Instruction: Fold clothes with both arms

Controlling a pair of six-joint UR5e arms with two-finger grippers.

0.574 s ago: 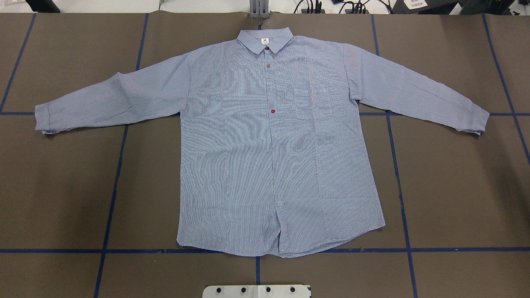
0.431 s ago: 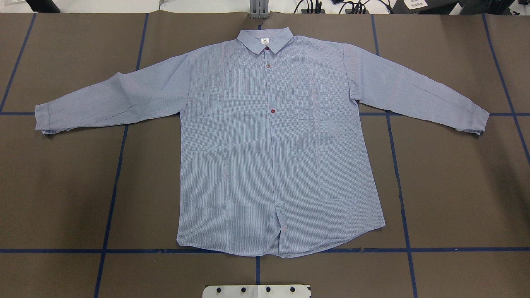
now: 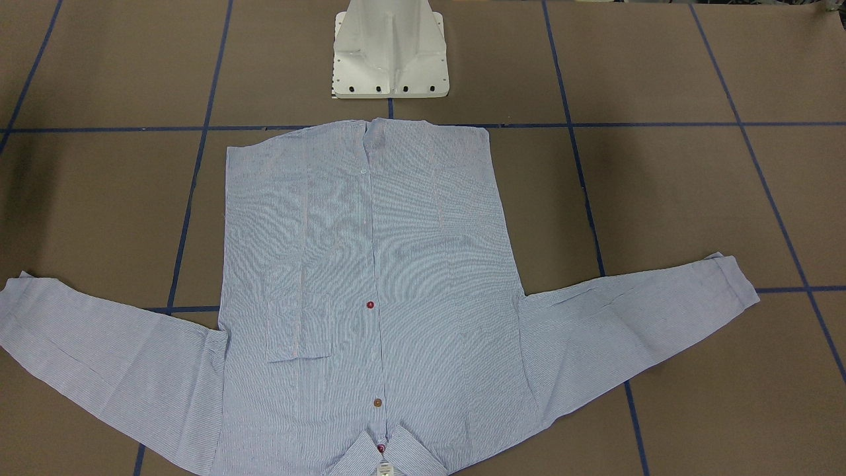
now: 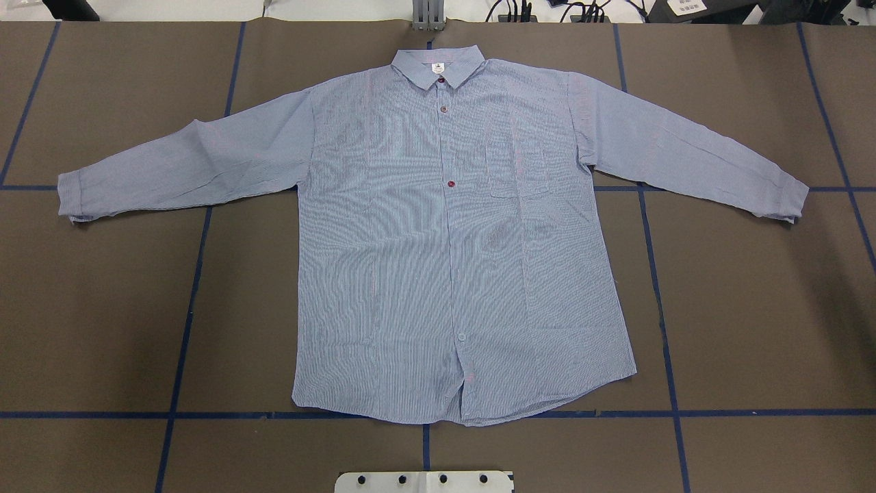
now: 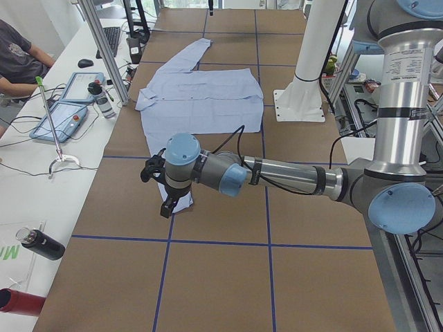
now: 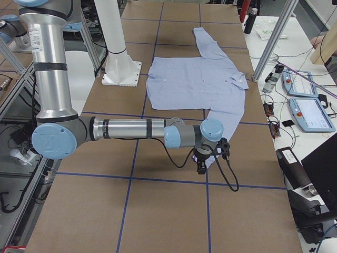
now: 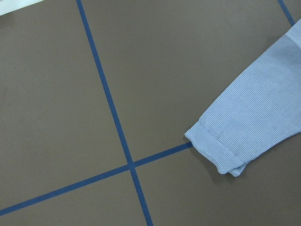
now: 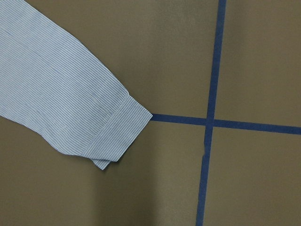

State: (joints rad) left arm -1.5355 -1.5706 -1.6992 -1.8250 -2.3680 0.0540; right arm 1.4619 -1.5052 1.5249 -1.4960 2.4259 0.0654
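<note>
The light blue striped shirt's pocket-side sleeve ends in a cuff. I will close my right gripper on the hem-side corner of the cuff point(image 3: 20, 283) point(image 8: 102, 158).
The light blue striped shirt point(image 4: 452, 239) lies flat and face up on the brown table, collar point(image 4: 438, 65) at the far edge and both sleeves spread outward. In the exterior left view my left arm reaches over the near sleeve end, and its left gripper point(image 5: 165, 204) hangs well above the cuff. In the exterior right view my right gripper point(image 6: 200, 166) hangs over the other cuff. I cannot tell whether either is open or shut. The left wrist view shows a cuff point(image 7: 221, 150) flat on the table, as does the right wrist view with its cuff point(image 8: 113, 136).
Blue tape lines point(image 4: 424, 414) grid the brown table. The white pedestal base point(image 3: 390, 49) stands at the shirt's hem side. A white bench with teach pendants point(image 5: 69, 104), bottles and cables runs along the far table edge, where a person point(image 5: 17, 55) sits.
</note>
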